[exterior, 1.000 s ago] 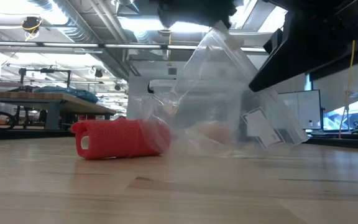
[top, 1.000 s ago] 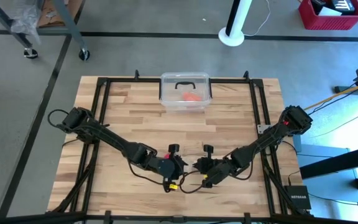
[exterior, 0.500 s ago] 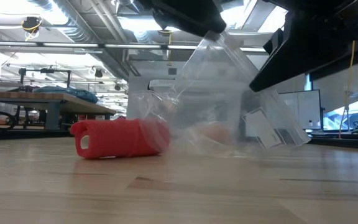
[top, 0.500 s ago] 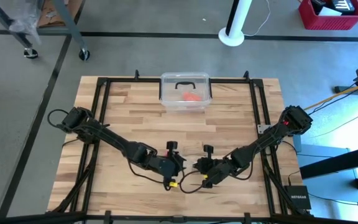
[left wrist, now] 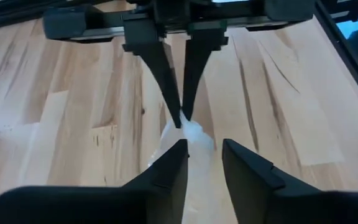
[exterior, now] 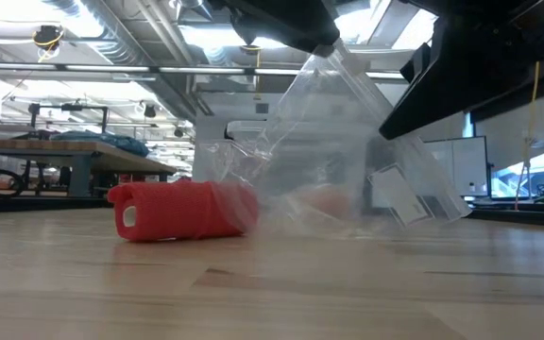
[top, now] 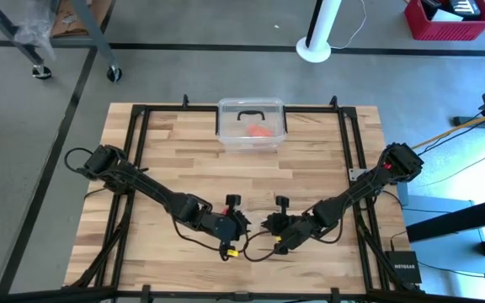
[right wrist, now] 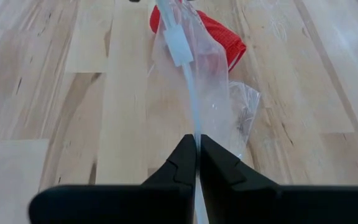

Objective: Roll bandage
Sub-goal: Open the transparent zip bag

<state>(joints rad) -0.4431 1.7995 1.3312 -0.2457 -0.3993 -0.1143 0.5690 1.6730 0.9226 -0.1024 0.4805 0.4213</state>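
Observation:
My right gripper is pinching the bag's top edge short of the white slider, so I will open it, move in along that edge and grip the slider [right wrist: 178, 45].
The bandage [exterior: 182, 210] is a red cloth roll lying on its side on the wood; in the right wrist view the bandage [right wrist: 229, 37] shows behind a clear plastic bag [right wrist: 197, 74]. One end of the roll is behind or inside the bag; I cannot tell which. My right gripper [right wrist: 197, 140] is shut on the bag. My left gripper [left wrist: 202, 149] faces it at the table's near middle, open, with a finger on either side of the bag's raised edge [left wrist: 191, 134]. I cannot tell whether the left fingers touch it. My right gripper pinches the clear bag's top edge [right wrist: 196, 127] between its two fingertips, slanting down from the table's right. The bag [exterior: 348, 161] hangs from the hold like a tent, with its lower part resting on the table beside the bandage.
A clear lidded box [top: 251, 109] holding an orange-red lump [top: 259, 130] stands at the table's far middle. A black frame [top: 133, 151] runs around the wooden top. Bare wood lies to the left, right and far side of both grippers.
In the low view my left gripper's dark fingers have dipped closer to the bag's held top edge. The bag and the bandage lie as before.

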